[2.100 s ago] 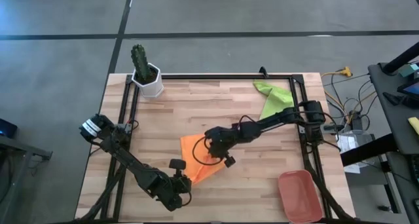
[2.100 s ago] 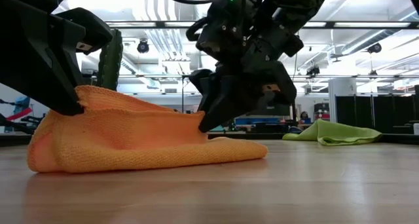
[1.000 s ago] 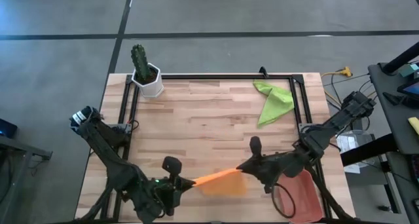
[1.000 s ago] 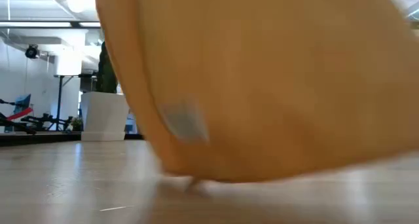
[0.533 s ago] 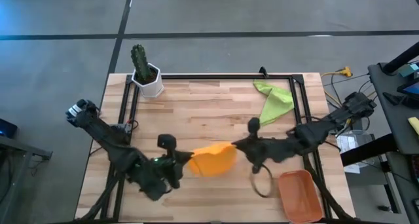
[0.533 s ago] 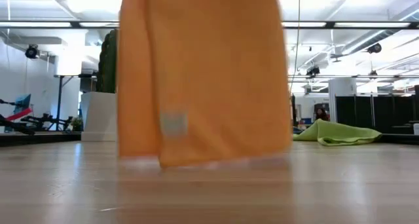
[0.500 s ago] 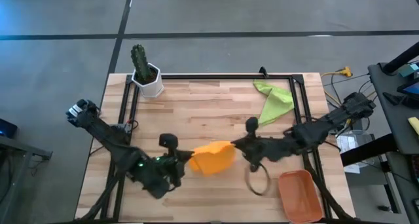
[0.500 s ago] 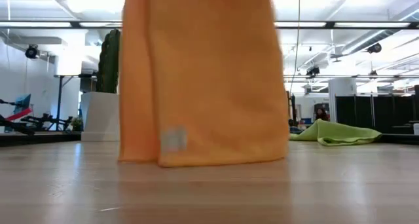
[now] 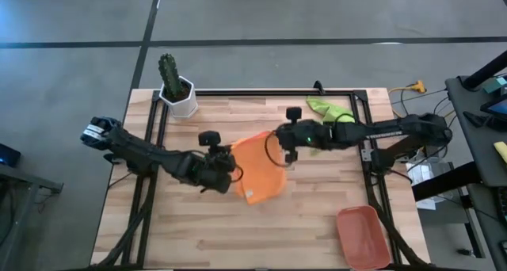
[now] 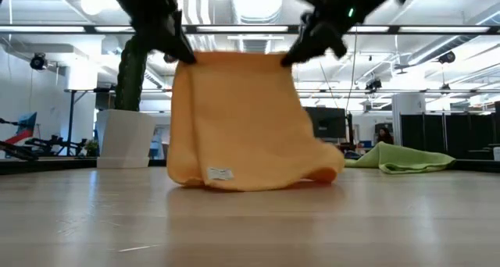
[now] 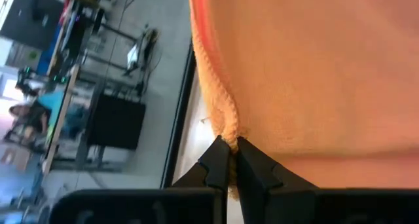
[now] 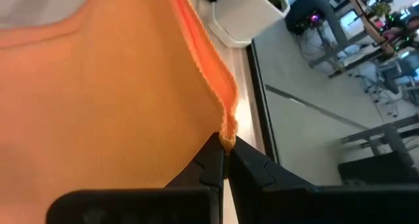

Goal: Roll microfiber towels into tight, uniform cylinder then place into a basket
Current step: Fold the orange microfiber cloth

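I should use my left gripper to set the orange towel, now hanging over the table's middle, down on the wood midway (image 9: pixel 260 174) between the cactus pot and the terracotta basket.
The orange towel (image 9: pixel 258 173) hangs as a sheet between my two grippers over the middle of the table, and its lower edge (image 10: pixel 250 181) rests on the wood. My left gripper (image 9: pixel 231 162) is shut on its upper left corner. My right gripper (image 9: pixel 279 146) is shut on its upper right corner. The green towel (image 9: pixel 326 110) lies crumpled at the far right, partly under my right arm. The terracotta basket (image 9: pixel 363 236) stands at the near right corner. My left gripper pinches the orange towel's upper left corner (image 11: pixel 228 133) between its two fingertips, slanting down from the table's left. The towel hangs below it with the bottom on the table. My right gripper pinches the upper right corner (image 12: pixel 226 131) between its fingertips, slanting down from the right. The top edge (image 10: pixel 234 56) runs nearly straight between the two holds.
A white pot with a cactus (image 9: pixel 177 89) stands at the far left corner. A black frame (image 9: pixel 261 92) runs along the far edge and both sides of the table. Bare wood lies between the towel and the near edge.
Both grippers have carried the orange towel from near the front edge toward the table's middle and downward, keeping hold of it. The towel, which hung above the wood, now hangs farther off with its bottom edge folded onto the table.
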